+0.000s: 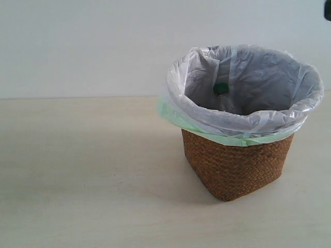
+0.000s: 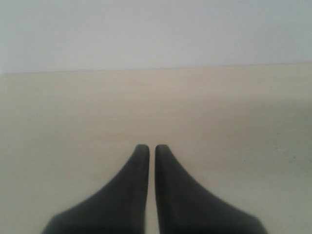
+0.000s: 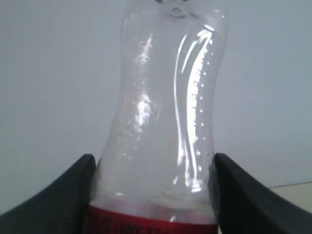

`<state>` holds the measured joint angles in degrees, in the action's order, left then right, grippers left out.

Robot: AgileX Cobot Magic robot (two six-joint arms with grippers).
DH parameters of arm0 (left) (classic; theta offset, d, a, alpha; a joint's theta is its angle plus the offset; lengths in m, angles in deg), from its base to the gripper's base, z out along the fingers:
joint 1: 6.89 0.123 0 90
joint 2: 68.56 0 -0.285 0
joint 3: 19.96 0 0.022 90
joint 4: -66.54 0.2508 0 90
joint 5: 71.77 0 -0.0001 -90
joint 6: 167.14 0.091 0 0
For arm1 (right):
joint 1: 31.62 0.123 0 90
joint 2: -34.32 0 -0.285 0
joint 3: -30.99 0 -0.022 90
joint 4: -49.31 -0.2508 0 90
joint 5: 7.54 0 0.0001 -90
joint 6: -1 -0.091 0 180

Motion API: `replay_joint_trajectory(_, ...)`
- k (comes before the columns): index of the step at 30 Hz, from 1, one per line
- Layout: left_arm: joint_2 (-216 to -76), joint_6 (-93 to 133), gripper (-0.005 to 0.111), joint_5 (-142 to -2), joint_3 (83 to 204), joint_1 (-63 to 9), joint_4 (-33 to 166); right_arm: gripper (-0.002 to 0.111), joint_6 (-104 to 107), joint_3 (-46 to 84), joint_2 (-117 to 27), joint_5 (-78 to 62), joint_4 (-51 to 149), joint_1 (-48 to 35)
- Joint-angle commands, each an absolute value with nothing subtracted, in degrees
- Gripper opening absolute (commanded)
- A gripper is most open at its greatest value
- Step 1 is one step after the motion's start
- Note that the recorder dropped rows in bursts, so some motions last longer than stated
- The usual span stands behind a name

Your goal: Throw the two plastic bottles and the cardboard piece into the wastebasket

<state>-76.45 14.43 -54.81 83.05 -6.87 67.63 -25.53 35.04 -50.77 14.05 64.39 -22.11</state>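
Note:
Next, my right gripper sets the slim clear bottle down on the bare pale table a little way (image 1: 114, 201) beside the wicker wastebasket.
The wicker wastebasket (image 1: 235, 168) with its white and pale green bag stands at the right of the exterior view. Inside it a clear bottle with a green cap (image 1: 221, 89) leans against the bag. My right gripper (image 3: 152, 163) is shut on the slim clear bottle with the red label (image 3: 165, 122), a finger pressed to each side of it. My left gripper (image 2: 147, 146) is shut with nothing between its fingers, above the bare tabletop. Neither gripper shows in the exterior view. The cardboard piece is out of view.
A pale wooden table (image 1: 83, 175) stretches to the left of and in front of the basket. A plain white wall rises behind it. A small dark part (image 1: 328, 9) shows at the exterior view's top right corner.

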Motion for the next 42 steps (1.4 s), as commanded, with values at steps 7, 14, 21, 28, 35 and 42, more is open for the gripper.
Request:
replay_joint_trajectory(7, -76.3, 14.6, 0.004, -54.7, 82.8, -6.7, 67.7, 0.000, -13.4, 35.1, -50.7, 24.7, 48.1, -2.0)
replay_joint_trajectory(14, -76.3, 14.6, 0.004, -54.7, 82.8, -6.7, 67.7, 0.000, -12.3, 35.1, -52.3, 27.7, 48.1, 11.3)
replay_joint_trajectory(21, -76.3, 14.6, 0.004, -54.8, 82.8, -6.7, 67.7, 0.000, -12.6, 35.1, -65.3, 23.8, 45.6, 18.7)
replay_joint_trajectory(28, -76.3, 14.6, 0.004, -54.8, 82.8, -6.7, 67.7, 0.000, -13.0, 35.1, -77.9, 19.2, 44.0, 21.0)
replay_joint_trajectory(35, -76.3, 14.6, 0.004, -54.8, 82.8, -6.7, 67.7, 0.000, -12.5, 35.1, -86.6, 16.1, 44.0, 21.0)
replay_joint_trajectory(42, -76.3, 14.6, 0.004, -54.8, 82.8, -6.7, 67.7, 0.040, -11.1, 35.1, -88.0, 15.2, 44.1, 21.0)
